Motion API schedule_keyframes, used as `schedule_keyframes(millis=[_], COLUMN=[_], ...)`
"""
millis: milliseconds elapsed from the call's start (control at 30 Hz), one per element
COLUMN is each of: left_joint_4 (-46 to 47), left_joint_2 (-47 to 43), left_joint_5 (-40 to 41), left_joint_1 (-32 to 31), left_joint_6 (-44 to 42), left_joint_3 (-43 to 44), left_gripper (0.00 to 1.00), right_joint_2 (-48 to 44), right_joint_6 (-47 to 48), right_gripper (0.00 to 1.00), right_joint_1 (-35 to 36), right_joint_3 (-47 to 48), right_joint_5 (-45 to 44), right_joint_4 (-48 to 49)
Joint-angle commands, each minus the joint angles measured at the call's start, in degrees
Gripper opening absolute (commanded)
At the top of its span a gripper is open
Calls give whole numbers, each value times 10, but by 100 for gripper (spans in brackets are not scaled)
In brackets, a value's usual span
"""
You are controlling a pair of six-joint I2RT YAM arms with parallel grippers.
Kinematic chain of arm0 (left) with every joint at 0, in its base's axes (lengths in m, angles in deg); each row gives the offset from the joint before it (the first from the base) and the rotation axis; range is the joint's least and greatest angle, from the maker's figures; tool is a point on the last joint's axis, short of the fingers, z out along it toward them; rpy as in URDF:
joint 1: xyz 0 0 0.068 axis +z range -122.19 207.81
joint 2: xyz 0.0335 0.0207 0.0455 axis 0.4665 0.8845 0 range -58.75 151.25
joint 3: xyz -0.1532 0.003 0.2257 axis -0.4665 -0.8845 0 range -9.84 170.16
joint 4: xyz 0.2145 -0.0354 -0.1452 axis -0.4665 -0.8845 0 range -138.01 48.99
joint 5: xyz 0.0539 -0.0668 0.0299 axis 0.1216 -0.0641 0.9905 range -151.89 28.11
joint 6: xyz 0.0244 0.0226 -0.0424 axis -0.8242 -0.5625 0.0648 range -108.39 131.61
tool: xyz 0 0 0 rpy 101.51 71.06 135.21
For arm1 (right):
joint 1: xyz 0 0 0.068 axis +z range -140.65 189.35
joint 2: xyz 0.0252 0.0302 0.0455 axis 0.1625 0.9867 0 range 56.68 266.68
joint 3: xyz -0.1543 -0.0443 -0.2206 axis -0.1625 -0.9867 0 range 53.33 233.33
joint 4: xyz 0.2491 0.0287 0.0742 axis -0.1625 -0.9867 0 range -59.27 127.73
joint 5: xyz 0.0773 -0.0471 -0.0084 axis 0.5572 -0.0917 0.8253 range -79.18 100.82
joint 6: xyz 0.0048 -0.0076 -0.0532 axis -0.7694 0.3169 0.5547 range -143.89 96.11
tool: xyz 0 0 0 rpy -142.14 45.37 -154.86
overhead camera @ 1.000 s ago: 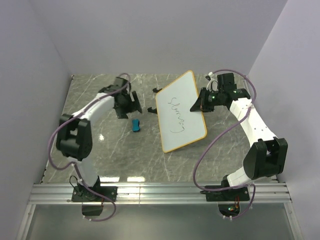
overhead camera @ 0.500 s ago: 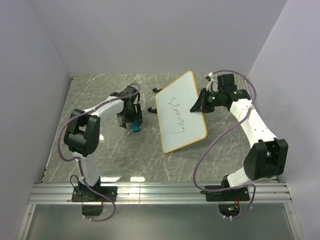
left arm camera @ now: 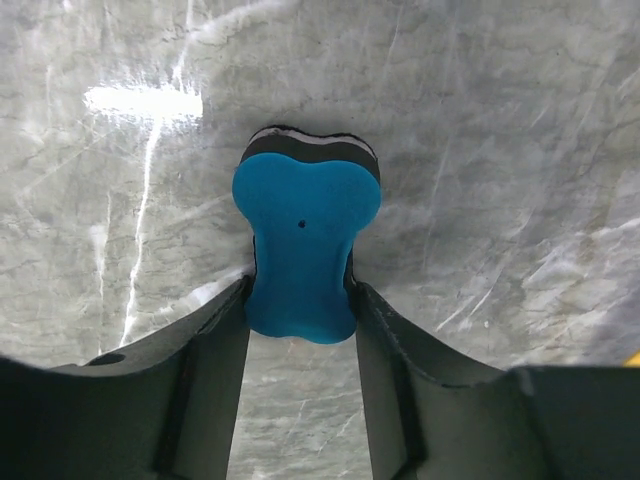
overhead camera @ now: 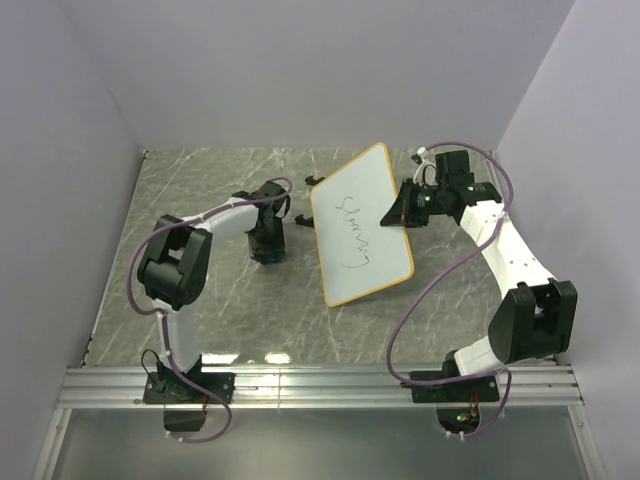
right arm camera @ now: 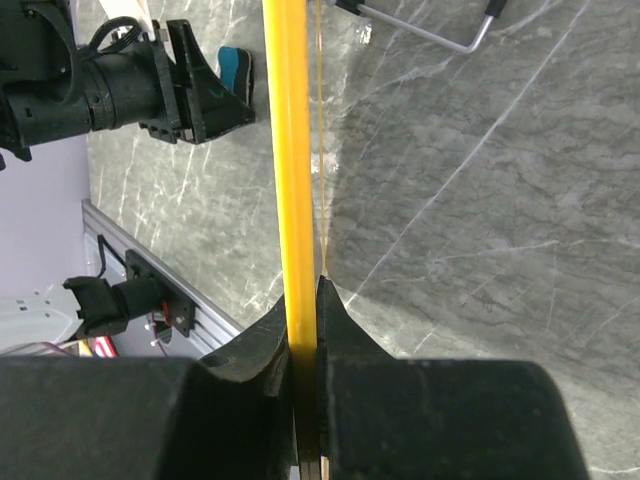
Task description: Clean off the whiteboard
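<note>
The fingers of my left gripper are at the eraser's wide near end, so they should open and close on the eraser's narrow middle (left arm camera: 303, 252) before I wipe the whiteboard.
The whiteboard (overhead camera: 362, 200), white with an orange-tan frame and black scribbles, is tilted up off the table at centre. My right gripper (overhead camera: 392, 215) is shut on its right edge; in the right wrist view the frame edge (right arm camera: 285, 150) runs between my jaws (right arm camera: 305, 300). The small blue bow-tie-shaped eraser (left arm camera: 305, 240) lies on the marble table left of the board. My left gripper (left arm camera: 300, 300) is down over it, with a finger on each side of the eraser's near end. In the top view the left gripper (overhead camera: 268, 248) covers most of the eraser.
Black-tipped wire legs of the board's stand (overhead camera: 308, 182) stick out from its left edge; one wire leg shows in the right wrist view (right arm camera: 430, 35). An aluminium rail (overhead camera: 320, 385) runs along the table's near edge. Lilac walls close in the left, back and right.
My left gripper has swung toward the front and down from behind the eraser onto it, and its fingers now stand open at its sides. The right gripper and the board have hardly moved.
</note>
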Motion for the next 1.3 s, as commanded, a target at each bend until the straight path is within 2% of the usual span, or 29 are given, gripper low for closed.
schedule_keyframes(millis=[0, 133, 233, 267, 367, 533, 767, 1033, 1100, 1133, 1233, 1267], left_joint_4=[9, 6, -6, -14, -26, -35, -33, -21, -18, -19, -24, -27], left_joint_2=[13, 19, 18, 13, 1, 2, 41, 59, 59, 60, 59, 58], left_joint_5=[17, 17, 18, 21, 29, 41, 50, 51, 52, 51, 51, 52], left_joint_1=[0, 0, 0, 0, 0, 0, 0, 1, 2, 2, 2, 2], left_joint_6=[-3, -9, -10, -10, -10, -21, -29, -33, -32, -31, -31, -31], left_joint_3=[21, 31, 44, 50, 60, 80, 98, 92, 92, 95, 102, 111], left_gripper=[46, 44, 55, 66, 78, 77, 64, 57, 44, 30, 15, 0], right_joint_2=[-21, -19, -15, -14, -12, -8, -1, -1, 1, 1, 3, 4], right_joint_6=[8, 8, 8, 8, 8, 9, 11, 13, 14, 14, 14, 13], right_gripper=[0, 0, 0, 0, 0, 0, 0, 0, 0, 0, 0, 0], right_joint_1=[-1, 0, 0, 0, 0, -1, 0, 0, 0, 0, 0, -1], right_joint_3=[-11, -8, -4, -3, -3, -3, 8, 7, 8, 8, 8, 8], right_joint_5=[-32, -33, -32, -32, -33, -33, -37, -43, -45, -46, -47, -46], right_joint_4=[-38, -41, -42, -43, -42, -41, -47, -49, -51, -51, -50, -50])
